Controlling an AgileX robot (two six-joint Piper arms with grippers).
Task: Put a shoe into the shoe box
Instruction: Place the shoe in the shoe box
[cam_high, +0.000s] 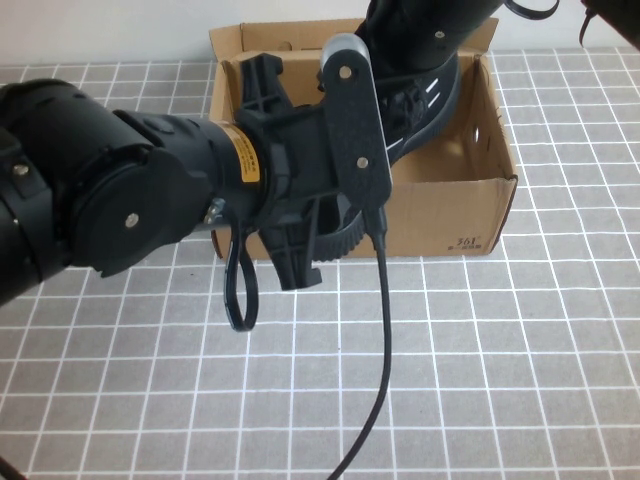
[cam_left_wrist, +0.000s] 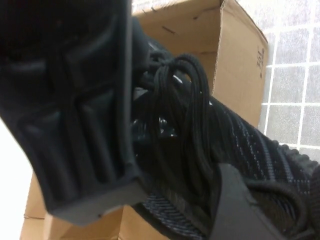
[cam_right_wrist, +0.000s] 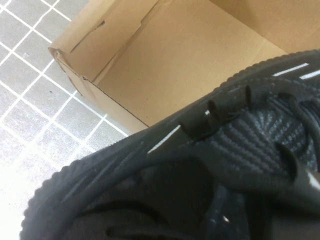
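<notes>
The shoe lies at a slant over the front side of the box, so the robot's left gripper should open, turn and grip the heel half (cam_left_wrist: 260, 152) again before it lines the shoe up with the box.
The black mesh shoe (cam_high: 432, 98) hangs tilted over the front wall of the brown shoe box (cam_high: 440, 210), heel end over the inside, ridged toe sole outside and in front. My left gripper (cam_high: 335, 215) is shut on the toe half; in the left wrist view the laces and upper (cam_left_wrist: 240, 140) sit between its fingers (cam_left_wrist: 90, 125), with the box (cam_left_wrist: 240, 60) behind. My right gripper (cam_high: 420, 50) comes from the back and is shut on the shoe's collar (cam_right_wrist: 250, 145), above the box floor (cam_right_wrist: 190, 55).
The box stands at the back middle of the white grid-patterned table (cam_high: 500, 380). My left arm's thick body (cam_high: 110, 200) and its hanging cable (cam_high: 385, 330) cover much of the left and middle. The box's round side holes (cam_high: 478, 130) face inward on the right wall.
</notes>
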